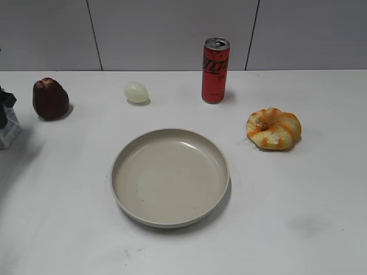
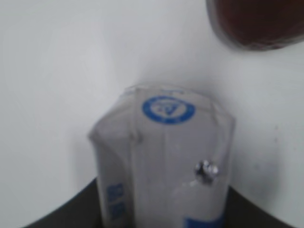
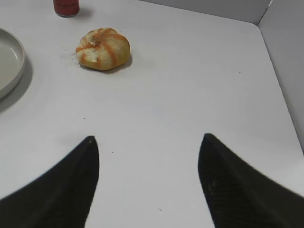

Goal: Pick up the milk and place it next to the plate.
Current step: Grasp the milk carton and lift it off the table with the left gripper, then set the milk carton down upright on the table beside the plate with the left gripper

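Note:
My left gripper is going to let go of the milk on the table (image 1: 92, 185) next to the plate's rim, toward the dark brown fruit.
The milk (image 1: 8, 133), a small white carton with blue print, stands at the far left edge of the exterior view, left of the plate (image 1: 123, 200) and well apart from it. My left gripper (image 1: 4, 106) is over it. In the left wrist view the milk (image 2: 161, 142) fills the gap between the dark jaws of my left gripper (image 2: 161, 190), which look closed on its sides. My right gripper (image 3: 148, 142) is open and empty above bare table, right of the plate's edge (image 3: 9, 61). It is out of the exterior view.
A dark brown fruit-like object (image 1: 50, 98) sits just behind the milk and shows in the left wrist view (image 2: 259, 21). A pale egg (image 1: 136, 92) and a red can (image 1: 215, 70) stand behind the plate. An orange-and-white bread (image 1: 273, 128) lies to the right.

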